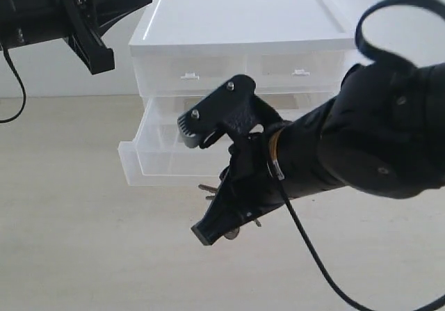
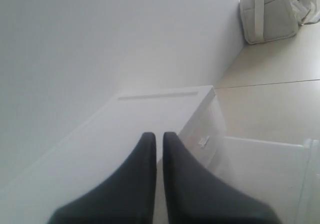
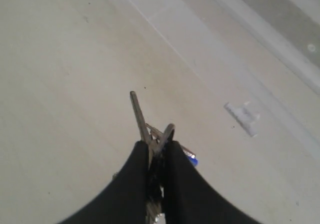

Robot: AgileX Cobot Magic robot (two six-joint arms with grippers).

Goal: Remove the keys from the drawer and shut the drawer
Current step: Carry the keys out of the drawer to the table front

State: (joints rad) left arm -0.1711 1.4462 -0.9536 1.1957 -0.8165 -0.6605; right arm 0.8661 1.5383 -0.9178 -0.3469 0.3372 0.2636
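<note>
My right gripper will release the keys on the tabletop (image 1: 249, 192), close in front of the drawer's white tab handle. The keys are now still well above the tabletop, so my right gripper needs to lower them first.
My right gripper (image 1: 208, 233) (image 3: 157, 146) is shut on the keys (image 3: 142, 121), held well above the tabletop in front of the cabinet. Grey blades stick out past the fingertips, and a blue key head (image 3: 192, 160) shows beside one finger. In the exterior view the key tips (image 1: 207, 190) poke out to the left of the gripper. The wide translucent drawer (image 1: 149, 161) (image 3: 210, 48) stands pulled out, with its white tab handle (image 3: 242, 118) facing the gripper. My left gripper (image 1: 97, 57) (image 2: 159, 136) is shut on nothing, raised over the cabinet's white top.
The white cabinet (image 1: 236, 22) has two half-width drawers (image 1: 189, 76) (image 1: 300, 72) shut above the open one. My right arm's black cable (image 1: 313, 255) hangs across the front right. A beige bag (image 2: 270, 13) lies on the floor far off.
</note>
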